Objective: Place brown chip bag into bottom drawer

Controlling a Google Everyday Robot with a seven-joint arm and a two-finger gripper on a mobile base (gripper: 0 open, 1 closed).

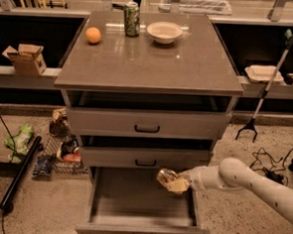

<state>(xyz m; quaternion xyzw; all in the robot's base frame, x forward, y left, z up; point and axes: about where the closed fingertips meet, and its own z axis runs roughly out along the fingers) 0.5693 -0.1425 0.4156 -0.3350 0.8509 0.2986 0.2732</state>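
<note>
I need to set the brown chip bag down on the grey bottom of the bottom drawer, toward the side (167, 202) nearest my gripper's arm.
The brown chip bag (167, 179), a shiny gold-brown foil pouch, hangs over the right side of the bottom drawer (136, 204). My gripper (178, 183) is shut on it, at the end of the white arm that reaches in from the right. The bottom drawer is pulled out wide, with its bare grey floor showing. The bag sits above the floor, close to the right wall of the drawer and just below the middle drawer's front (145, 157).
On the cabinet top stand an orange (93, 35), a green can (131, 19) and a white bowl (164, 31). Snack bags and clutter (60, 148) lie on the floor at the left, beside a black pole (19, 176). A grabber tool (265, 91) leans at the right.
</note>
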